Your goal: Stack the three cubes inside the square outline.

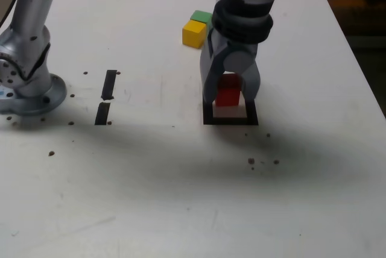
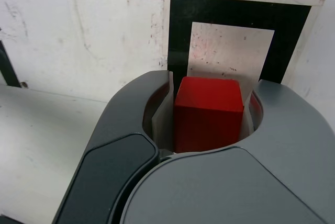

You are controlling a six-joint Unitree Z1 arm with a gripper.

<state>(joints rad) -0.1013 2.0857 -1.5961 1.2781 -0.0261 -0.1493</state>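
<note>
The robot's gripper needs to release the red cube, now held low over the square's centre, on the white centre of the square outline (image 1: 228, 102) (image 2: 219, 95), toward the black strips.
My gripper (image 1: 230, 97) is shut on the red cube (image 1: 228, 93), a finger on each side of it. It holds the cube low over the white centre of the black tape square outline (image 1: 230, 119); I cannot tell whether the cube touches the table. In the wrist view the red cube (image 2: 208, 114) sits between the grey jaws, with the square outline (image 2: 230, 12) just beyond it. The yellow cube (image 1: 194, 33) and the green cube (image 1: 202, 17) lie side by side on the table behind the square, apart from the gripper.
The arm's round grey base (image 1: 27, 86) stands at the exterior view's left. Two short black strips (image 1: 109, 84) (image 1: 102, 113) lie between the base and the square. Small dark specks (image 1: 259, 161) dot the white table. The table's edge (image 1: 362, 71) runs along the exterior view's right.
</note>
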